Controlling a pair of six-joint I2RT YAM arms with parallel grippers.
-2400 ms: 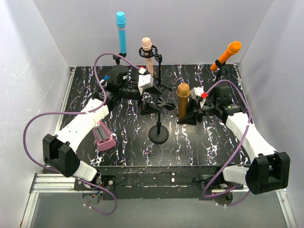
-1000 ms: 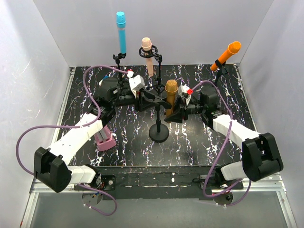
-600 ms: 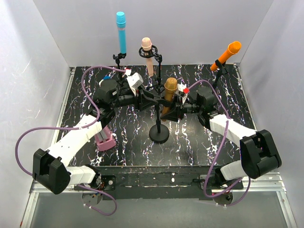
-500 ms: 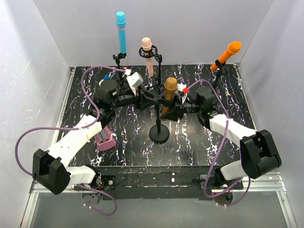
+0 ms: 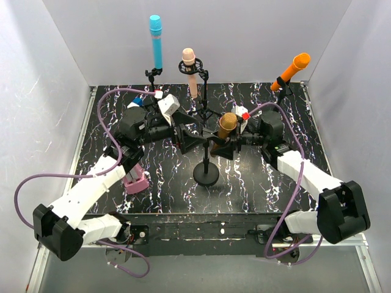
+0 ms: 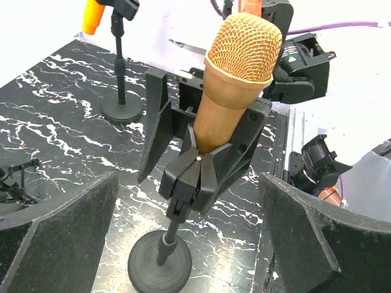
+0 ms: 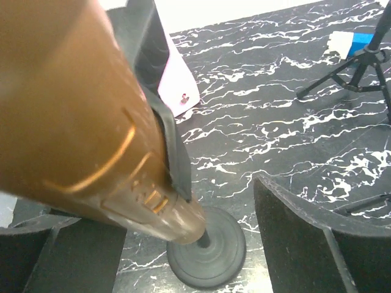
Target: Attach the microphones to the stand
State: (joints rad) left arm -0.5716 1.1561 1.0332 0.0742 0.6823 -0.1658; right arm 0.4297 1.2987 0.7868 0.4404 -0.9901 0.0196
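Observation:
My left gripper is to close next on the upper pole (image 5: 206,152) (image 6: 177,213) of the centre stand, just below the black clip that holds the golden-brown microphone.
The golden-brown microphone (image 5: 225,125) sits tilted in the black clip (image 6: 201,177) of the centre stand (image 5: 206,173). My left gripper (image 5: 190,139) is open just left of the clip; its wide-apart fingers (image 6: 58,229) frame the stand base (image 6: 159,268). From the right, my right gripper (image 5: 221,147) is open too, with the microphone's body (image 7: 79,122) filling the upper left of its view and touching neither pad (image 7: 305,241). The cyan (image 5: 156,41), pale pink (image 5: 190,70) and orange (image 5: 292,69) microphones stand in clips on their stands at the back.
A flat pink boxy object (image 5: 133,175) lies on the marbled table (image 5: 256,183) under my left arm. Tripod legs (image 7: 357,70) of a back stand spread behind the centre. White walls close in three sides.
The right gripper carried the golden-brown microphone left to the centre stand and let go. The microphone now leans in the clip, and my left gripper has drawn slightly back from it, while the right one's opening fingers are still around it.

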